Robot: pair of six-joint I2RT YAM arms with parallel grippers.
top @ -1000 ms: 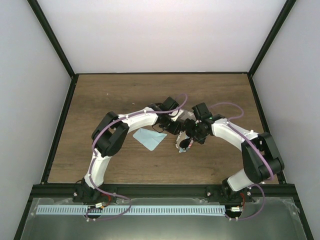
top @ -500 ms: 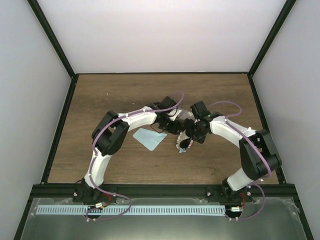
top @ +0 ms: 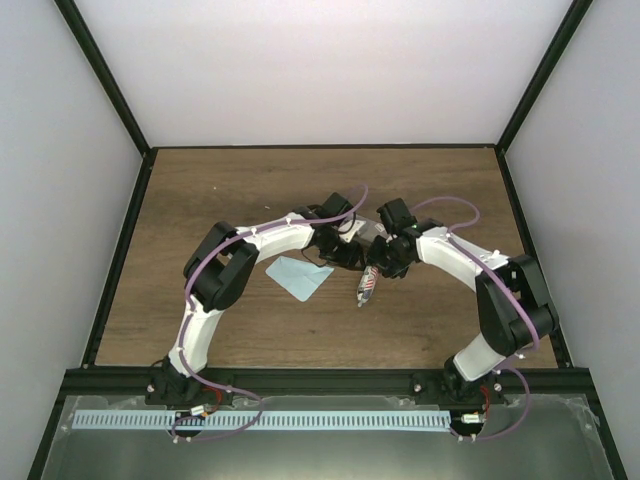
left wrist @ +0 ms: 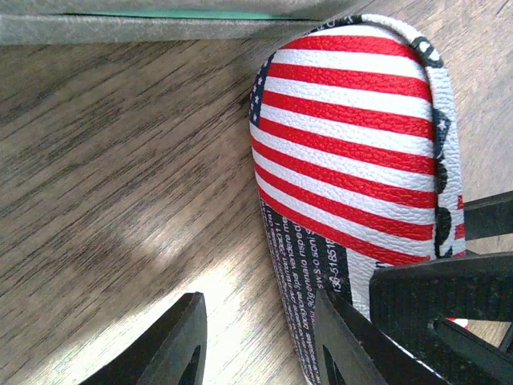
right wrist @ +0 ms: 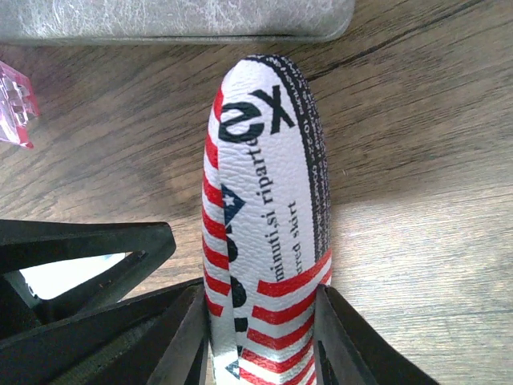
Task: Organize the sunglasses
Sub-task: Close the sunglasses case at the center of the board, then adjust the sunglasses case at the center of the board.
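Note:
The red-striped white case will go down on the bare wood (top: 420,248) beyond the grey case's end, beneath the arm of my right gripper.
A striped case (right wrist: 264,200) printed with red and white stripes and black text stands on edge on the wooden table (top: 230,200). My right gripper (right wrist: 258,293) is shut around its middle, one finger against each side. My left gripper (left wrist: 258,301) is open over bare wood. Its right finger (left wrist: 345,345) rests against the case's (left wrist: 353,144) black-text edge. In the top view both grippers (top: 352,255) (top: 378,265) meet mid-table above the case (top: 368,285). A pink translucent piece (right wrist: 12,108), seemingly of the sunglasses, peeks in at the left edge of the right wrist view.
A grey case (right wrist: 176,20) lies just beyond the striped one. A light blue cloth (top: 298,275) lies on the table left of the grippers, under the left forearm. Black frame rails border the table.
My right gripper has closed from wide open onto the striped case, and its arm shifted slightly left and away. The case now shows narrower from above. The left arm barely moved.

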